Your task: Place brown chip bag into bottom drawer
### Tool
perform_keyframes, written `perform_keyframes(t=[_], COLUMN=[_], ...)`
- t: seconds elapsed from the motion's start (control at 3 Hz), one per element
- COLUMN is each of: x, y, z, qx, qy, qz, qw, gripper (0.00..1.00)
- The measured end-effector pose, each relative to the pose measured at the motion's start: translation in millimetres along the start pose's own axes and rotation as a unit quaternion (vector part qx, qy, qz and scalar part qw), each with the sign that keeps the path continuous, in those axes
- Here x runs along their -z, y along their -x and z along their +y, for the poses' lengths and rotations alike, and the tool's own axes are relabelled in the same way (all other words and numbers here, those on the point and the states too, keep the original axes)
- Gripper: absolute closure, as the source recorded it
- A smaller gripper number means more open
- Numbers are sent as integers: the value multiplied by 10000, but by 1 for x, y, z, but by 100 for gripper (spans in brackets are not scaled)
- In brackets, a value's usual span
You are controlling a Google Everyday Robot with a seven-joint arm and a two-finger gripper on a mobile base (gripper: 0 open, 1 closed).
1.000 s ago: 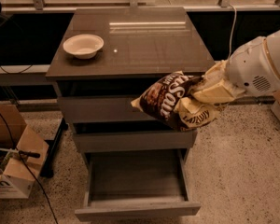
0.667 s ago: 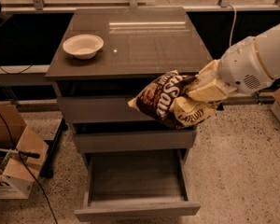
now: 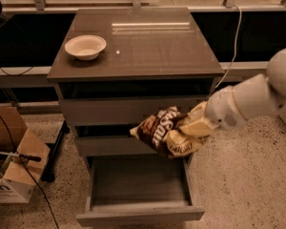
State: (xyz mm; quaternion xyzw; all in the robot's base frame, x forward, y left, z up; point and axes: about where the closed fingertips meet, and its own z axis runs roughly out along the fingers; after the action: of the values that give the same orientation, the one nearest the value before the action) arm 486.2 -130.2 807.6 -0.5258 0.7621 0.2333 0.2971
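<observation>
I need to let go of the brown chip bag inside the bottom drawer point(image 3: 167, 185), close to the side nearest my arm.
The brown chip bag point(image 3: 163, 131), dark brown with white lettering and a yellow lower part, hangs in front of the middle drawer front. My gripper point(image 3: 194, 129) comes in from the right on a white arm and is shut on the bag's yellow end. The bag is held in the air above the back of the bottom drawer point(image 3: 139, 213), which is pulled open as a wide shallow tray with nothing in it.
A white bowl point(image 3: 85, 46) sits on the cabinet top point(image 3: 148, 51) at the left. The two upper drawers point(image 3: 128, 111) are pushed in. A cardboard box point(image 3: 12, 171) and cables lie on the floor at the left. A cable hangs behind the cabinet at the right.
The arm has lowered the bag and carried it leftward, from the level of the top drawer front to the middle drawer front, closer to the open bottom drawer.
</observation>
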Motion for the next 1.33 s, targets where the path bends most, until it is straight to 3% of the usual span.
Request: perform_keyframes(t=[0.33, 0.67, 1.0, 1.33], x=[-39, -89, -140, -162], y=[-39, -93, -153, -172], z=[-8, -22, -41, -38], qx=[-340, -777, -1438, -1636], qy=[151, 318, 428, 590], qz=[-38, -116, -334, -384], qw=[9993, 9964, 9881, 9840], gripper=[100, 100, 100, 100])
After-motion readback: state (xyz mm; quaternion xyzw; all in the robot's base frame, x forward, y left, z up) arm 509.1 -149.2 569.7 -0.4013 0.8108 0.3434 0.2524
